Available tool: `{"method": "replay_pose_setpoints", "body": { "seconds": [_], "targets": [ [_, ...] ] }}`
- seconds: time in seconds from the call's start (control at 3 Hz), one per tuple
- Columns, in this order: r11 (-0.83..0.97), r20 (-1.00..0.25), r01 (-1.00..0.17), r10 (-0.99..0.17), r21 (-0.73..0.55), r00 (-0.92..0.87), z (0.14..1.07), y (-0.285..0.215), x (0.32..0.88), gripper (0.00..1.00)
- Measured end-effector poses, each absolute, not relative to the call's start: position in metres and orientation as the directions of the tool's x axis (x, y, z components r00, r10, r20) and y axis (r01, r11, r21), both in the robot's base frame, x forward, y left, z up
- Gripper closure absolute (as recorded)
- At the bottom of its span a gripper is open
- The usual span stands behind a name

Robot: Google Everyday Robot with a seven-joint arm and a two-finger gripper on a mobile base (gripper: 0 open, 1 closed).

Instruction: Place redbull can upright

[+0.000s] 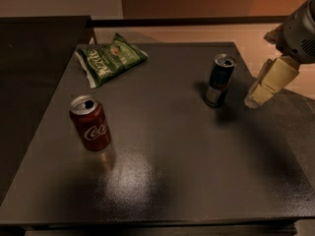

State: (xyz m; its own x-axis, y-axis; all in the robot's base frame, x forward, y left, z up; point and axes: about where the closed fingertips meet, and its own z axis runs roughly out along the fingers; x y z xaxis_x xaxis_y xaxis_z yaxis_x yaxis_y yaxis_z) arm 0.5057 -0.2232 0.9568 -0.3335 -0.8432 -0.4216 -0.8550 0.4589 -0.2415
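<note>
Next, my gripper goes to the upper half [221,73] of the redbull can, just below its silver top, and closes there.
The redbull can [219,80] stands upright on the dark table [162,171], right of centre toward the back. It is slim, dark blue above and silver below, with an open silver top. My gripper [261,90] hangs at the right edge of the view, just right of the can and apart from it, with its cream tip pointing down and left at about the height of the can's base. It holds nothing that I can see.
A red cola can [90,123] stands upright at the left front. A green chip bag [110,58] lies at the back left. A lower dark surface [34,73] adjoins the table's left side.
</note>
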Motion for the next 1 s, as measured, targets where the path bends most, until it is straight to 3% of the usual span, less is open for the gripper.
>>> {"method": "replay_pose_setpoints", "body": {
  "seconds": [1.0],
  "targets": [
    [0.513, -0.597, -0.836, -0.739, -0.196, -0.313, 0.933, -0.201, 0.562, 0.0]
  ]
}}
